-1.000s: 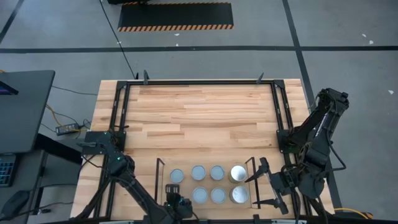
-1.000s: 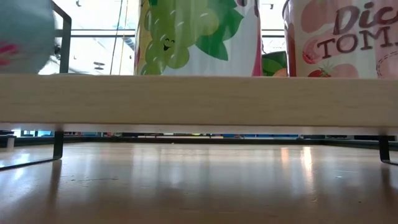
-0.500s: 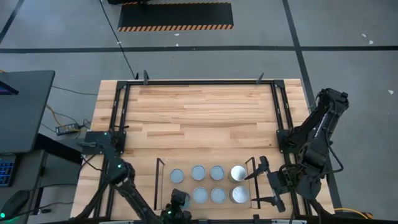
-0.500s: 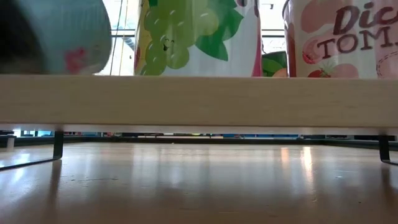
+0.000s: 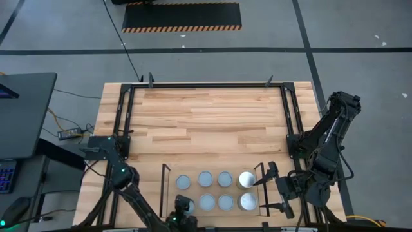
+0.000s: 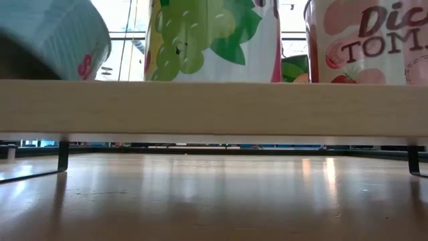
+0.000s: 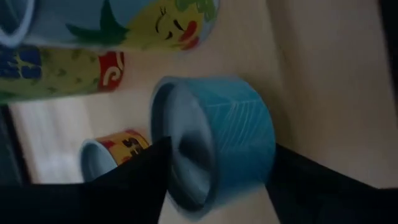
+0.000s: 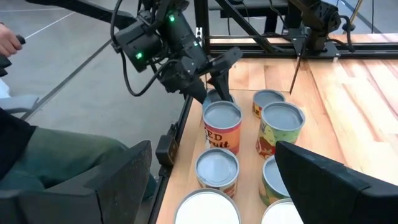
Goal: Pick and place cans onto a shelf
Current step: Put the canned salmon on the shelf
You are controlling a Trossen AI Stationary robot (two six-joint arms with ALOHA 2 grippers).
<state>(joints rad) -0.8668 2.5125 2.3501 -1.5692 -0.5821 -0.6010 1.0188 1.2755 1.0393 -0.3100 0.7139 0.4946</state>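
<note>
My left gripper is holding the tilted blue can across its two ends, so it should put the can down on the shelf and grab it by the can's rim [image 7: 208, 115].
The shelf [image 5: 165, 187] stands at the table's near edge; its light-wood board [image 6: 214, 107] crosses the low view. Seven cans stand upright on it, among them a grape-label can [image 6: 210, 40] and a tomato can [image 6: 368, 40]. My left gripper [image 5: 184, 210] is at the shelf's near-left place, shut on a blue can [image 7: 214, 146], which sits tilted above the board [image 6: 57, 33]. My right gripper [image 5: 275, 191] is open and empty just right of the shelf. My left gripper holds the blue can between its two fingers. One finger [image 7: 134, 180] lies over the can's silver end [image 7: 180, 134] and the other [image 7: 317, 186] at the opposite end. The fingers come down at a slant from the table's near side. The can sits tilted.
A large black frame [image 5: 122, 116] rings the table's far part, where bare wood [image 5: 206, 122] lies open. A person's legs and hand [image 8: 56, 162] show beside the table in the right wrist view.
My left gripper has gone a little toward the table's near edge with the blue can. In the low view the can has come in from the left above the board and now shows tilted.
</note>
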